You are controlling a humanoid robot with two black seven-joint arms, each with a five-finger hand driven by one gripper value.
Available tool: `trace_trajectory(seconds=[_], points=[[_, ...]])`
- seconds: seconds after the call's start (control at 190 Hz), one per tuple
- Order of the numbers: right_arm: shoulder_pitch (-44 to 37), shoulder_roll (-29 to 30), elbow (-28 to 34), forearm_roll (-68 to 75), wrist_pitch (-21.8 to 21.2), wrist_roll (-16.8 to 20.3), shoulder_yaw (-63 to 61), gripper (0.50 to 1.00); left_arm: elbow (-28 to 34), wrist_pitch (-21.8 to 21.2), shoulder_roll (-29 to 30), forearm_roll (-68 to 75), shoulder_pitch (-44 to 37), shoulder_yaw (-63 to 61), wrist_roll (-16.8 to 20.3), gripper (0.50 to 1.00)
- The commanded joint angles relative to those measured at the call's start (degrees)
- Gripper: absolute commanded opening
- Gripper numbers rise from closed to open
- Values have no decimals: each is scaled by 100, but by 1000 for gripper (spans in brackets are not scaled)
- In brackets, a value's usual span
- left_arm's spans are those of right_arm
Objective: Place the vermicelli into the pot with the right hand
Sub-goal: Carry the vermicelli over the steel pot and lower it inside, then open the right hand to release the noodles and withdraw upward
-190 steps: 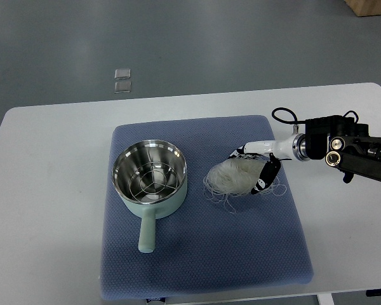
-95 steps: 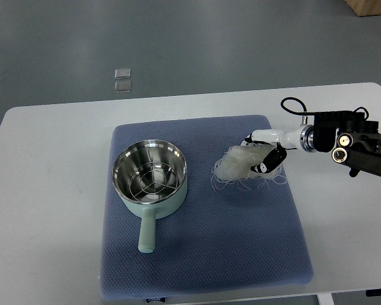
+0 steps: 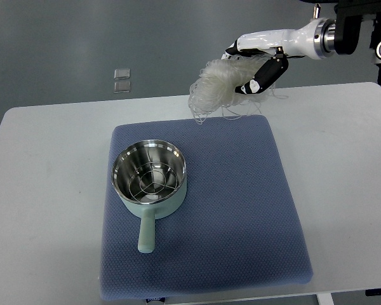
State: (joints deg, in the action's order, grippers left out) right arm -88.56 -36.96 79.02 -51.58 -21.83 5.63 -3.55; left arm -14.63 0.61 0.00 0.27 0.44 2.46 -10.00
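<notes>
Next, I release the vermicelli, now held high over the mat's far edge, from my right gripper on the wire rack inside the pale green pot (image 3: 148, 180).
My right hand (image 3: 254, 63) is shut on a white bundle of vermicelli (image 3: 217, 82) and holds it high above the table, over the far edge of the blue mat (image 3: 241, 210). Loose strands hang down from the bundle. The pale green pot (image 3: 149, 181) with a steel inside and a wire rack stands on the left part of the mat, its handle pointing toward me. The bundle is up and to the right of the pot. The left hand is out of view.
The mat lies on a white table (image 3: 51, 190). Two small clear squares (image 3: 122, 80) lie on the grey floor beyond the table. My right arm shows at the top right.
My right hand has lifted the vermicelli off the mat, rising and moving toward the far edge. The mat's right side, where the bundle lay, is now bare.
</notes>
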Motion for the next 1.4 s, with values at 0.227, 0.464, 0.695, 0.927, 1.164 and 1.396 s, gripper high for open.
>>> trace_trajectory(seconds=[0.227,0.464,0.695,0.927,1.164,1.396], points=[[-399,1946,-862,245,276,-18,733,500,12,0,0,0,0,9,7,1000],[85,2693,-1407,192,302,-36,768,500,12,0,0,-9,-17,9,-2,1000],[568,3124,-1750,157,478,-53,776,500,12,-8,0,-9,-26,9,7,1000],[726,3265,-1812,157,531,-53,776,500,21,0,0,-9,-26,0,-2,1000],[841,3282,-1855,209,680,-62,759,901,30,-8,0,-9,-26,0,7,1000],[788,3010,-1864,245,654,-62,618,924,48,-8,0,-9,-26,0,7,1000]])
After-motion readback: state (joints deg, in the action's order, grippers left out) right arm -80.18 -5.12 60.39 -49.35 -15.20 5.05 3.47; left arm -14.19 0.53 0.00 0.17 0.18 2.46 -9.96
